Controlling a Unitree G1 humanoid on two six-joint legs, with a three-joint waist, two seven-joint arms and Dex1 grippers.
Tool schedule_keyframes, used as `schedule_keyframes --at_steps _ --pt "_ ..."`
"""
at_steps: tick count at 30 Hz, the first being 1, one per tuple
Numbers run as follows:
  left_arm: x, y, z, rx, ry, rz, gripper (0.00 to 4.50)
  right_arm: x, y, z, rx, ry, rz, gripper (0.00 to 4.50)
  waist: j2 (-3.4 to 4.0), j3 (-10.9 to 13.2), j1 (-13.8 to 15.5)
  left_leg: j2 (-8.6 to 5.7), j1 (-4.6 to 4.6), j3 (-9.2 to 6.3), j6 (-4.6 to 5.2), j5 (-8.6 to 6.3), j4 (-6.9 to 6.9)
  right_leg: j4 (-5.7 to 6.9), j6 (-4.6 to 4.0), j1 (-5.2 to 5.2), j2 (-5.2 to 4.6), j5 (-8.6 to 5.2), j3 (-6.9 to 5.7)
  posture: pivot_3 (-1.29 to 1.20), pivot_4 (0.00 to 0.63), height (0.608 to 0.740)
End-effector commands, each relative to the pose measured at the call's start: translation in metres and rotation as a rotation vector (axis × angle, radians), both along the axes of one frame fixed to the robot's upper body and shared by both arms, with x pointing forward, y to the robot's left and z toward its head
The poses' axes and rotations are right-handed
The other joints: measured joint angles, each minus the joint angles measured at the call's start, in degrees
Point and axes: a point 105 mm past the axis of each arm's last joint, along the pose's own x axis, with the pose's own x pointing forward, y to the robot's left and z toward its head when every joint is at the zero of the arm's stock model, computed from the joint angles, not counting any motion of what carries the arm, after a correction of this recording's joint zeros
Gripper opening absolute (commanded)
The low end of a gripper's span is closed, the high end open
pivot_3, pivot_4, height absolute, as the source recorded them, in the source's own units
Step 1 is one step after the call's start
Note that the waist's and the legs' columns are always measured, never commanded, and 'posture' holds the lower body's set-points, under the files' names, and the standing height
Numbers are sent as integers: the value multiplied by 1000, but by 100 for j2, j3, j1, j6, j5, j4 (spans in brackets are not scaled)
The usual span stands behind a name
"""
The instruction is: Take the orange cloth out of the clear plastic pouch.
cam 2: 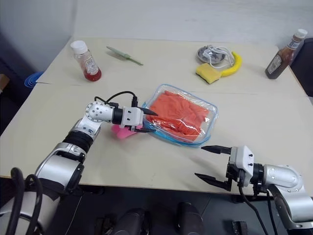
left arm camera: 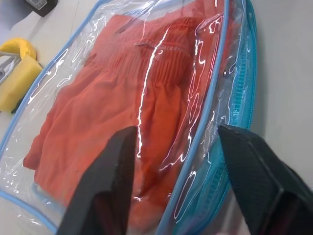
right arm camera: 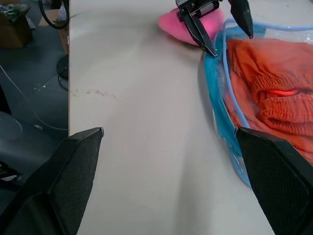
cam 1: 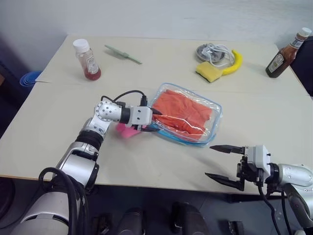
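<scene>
My left gripper needs to pinch only the pouch's upper zipper edge [left arm camera: 198, 142] and raise it before my right gripper reaches inside, because the pouch's opening is lying flat.
The clear plastic pouch [cam 1: 216, 117] with light blue trim lies flat at the table's middle. The orange cloth [cam 1: 183, 110] sits crumpled inside it. My left gripper [cam 1: 155, 121] is at the pouch's left end, open, with one finger on either side of the blue zipper edge [left arm camera: 222, 161]. In the left wrist view the cloth [left arm camera: 112, 98] shows through the plastic between the fingers. My right gripper [cam 1: 220, 164] stands open and holds nothing, over the table's near edge to the right of the pouch, and points toward it. The right wrist view shows the left gripper [right arm camera: 232, 44] at the pouch's end.
A fluffy pink lump [cam 1: 126, 130] lies under the left wrist. At the back stand a small red-sauce bottle [cam 1: 87, 60], a green stick [cam 1: 123, 54], a yellow sponge [cam 1: 209, 71], a banana [cam 1: 235, 62], a round metal thing with white cable [cam 1: 213, 52] and a brown sauce bottle [cam 1: 284, 54].
</scene>
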Motion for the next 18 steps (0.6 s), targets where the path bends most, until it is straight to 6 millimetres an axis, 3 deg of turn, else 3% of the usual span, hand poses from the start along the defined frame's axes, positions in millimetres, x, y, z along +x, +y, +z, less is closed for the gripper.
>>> schedule_keyframes --at_steps 1,6,9,12,18 --pt "1 -3 5 -1 -38 -11 1449 -2 -1 10 -11 -49 -5 4500 0 0 0 -1 0 -1 1 0 0 1 0 0 1 0 -1 0 150 740" --pt "-2 -7 5 -53 4 -25 43 -3 -2 8 -10 -42 -14 4500 0 0 -1 -4 0 -3 2 1 0 0 1 1 2 0 -3 0 150 740" --pt "-8 -1 8 -104 98 -55 43 -3 -3 8 -7 -43 -17 4500 0 0 -2 -5 0 -4 4 2 0 0 1 1 2 1 -4 0 150 740" --pt "-11 9 10 -97 147 -60 903 -4 -2 9 -3 -44 -15 4500 0 0 -20 -4 -1 -5 4 3 0 0 1 1 4 1 -5 0 150 740" --pt "-13 13 0 22 26 -75 2711 -5 3 14 49 -69 -13 4500 0 0 -7 -7 0 -7 5 3 1 1 1 3 4 1 -4 0 150 740"
